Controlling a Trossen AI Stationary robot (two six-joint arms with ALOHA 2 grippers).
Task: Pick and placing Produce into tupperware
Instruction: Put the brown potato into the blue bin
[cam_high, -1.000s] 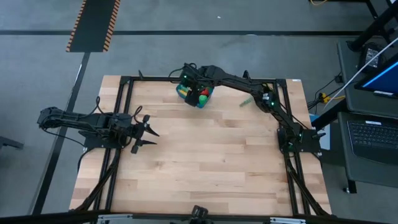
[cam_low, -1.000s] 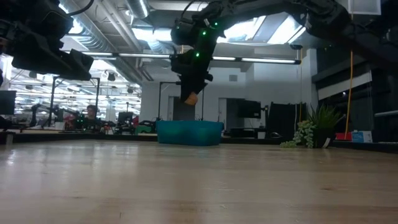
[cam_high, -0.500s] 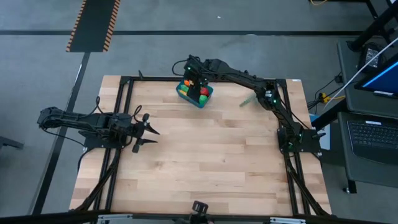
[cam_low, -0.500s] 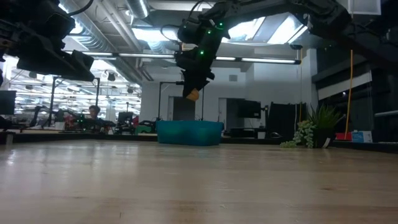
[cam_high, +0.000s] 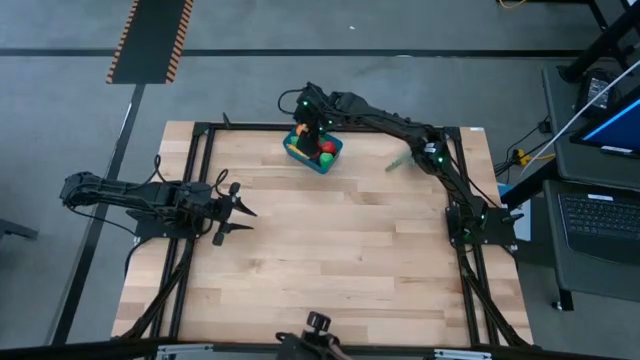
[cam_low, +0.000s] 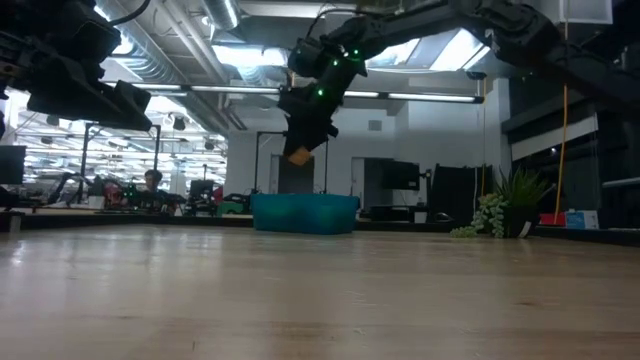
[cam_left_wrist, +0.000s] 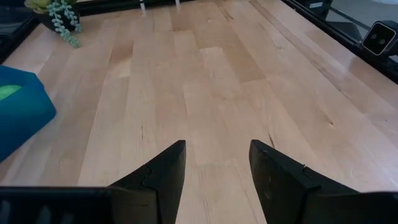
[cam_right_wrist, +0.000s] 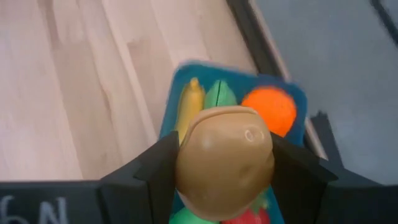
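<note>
The tan potato will go down in the middle of the blue tupperware (cam_high: 309, 148) (cam_right_wrist: 220, 147), between the green and red produce, from my right gripper.
The blue tupperware (cam_high: 314, 152) stands near the table's far edge. It holds yellow (cam_right_wrist: 189, 102), green (cam_right_wrist: 219, 94), orange (cam_right_wrist: 268, 109) and red (cam_high: 327, 148) produce. My right gripper (cam_high: 316, 126) hangs over the tupperware's far side, shut on a tan toy potato (cam_right_wrist: 224, 155). In the low view the potato (cam_low: 298, 156) is well above the tupperware (cam_low: 305, 213). My left gripper (cam_high: 240, 212) waits open at the table's left, nothing between its fingers (cam_left_wrist: 214, 168). My right gripper pinches the tan potato by its two opposite sides (cam_right_wrist: 186, 163) between its two fingers (cam_right_wrist: 146, 177). The fingers slant down from above. The potato is lifted clear, above the produce in the tupperware.
A grey-green plant sprig (cam_high: 398, 162) lies on the table to the right of the tupperware. A black frame rail (cam_high: 250, 127) runs along the table's far edge just behind the tupperware. Bare wood (cam_high: 340, 250) fills the middle and near parts.
My right gripper has carried the tan potato toward the table's far edge and slightly up, tipping a little, still shut on it. In the high view more of the tupperware's contents now show from under the arm.
</note>
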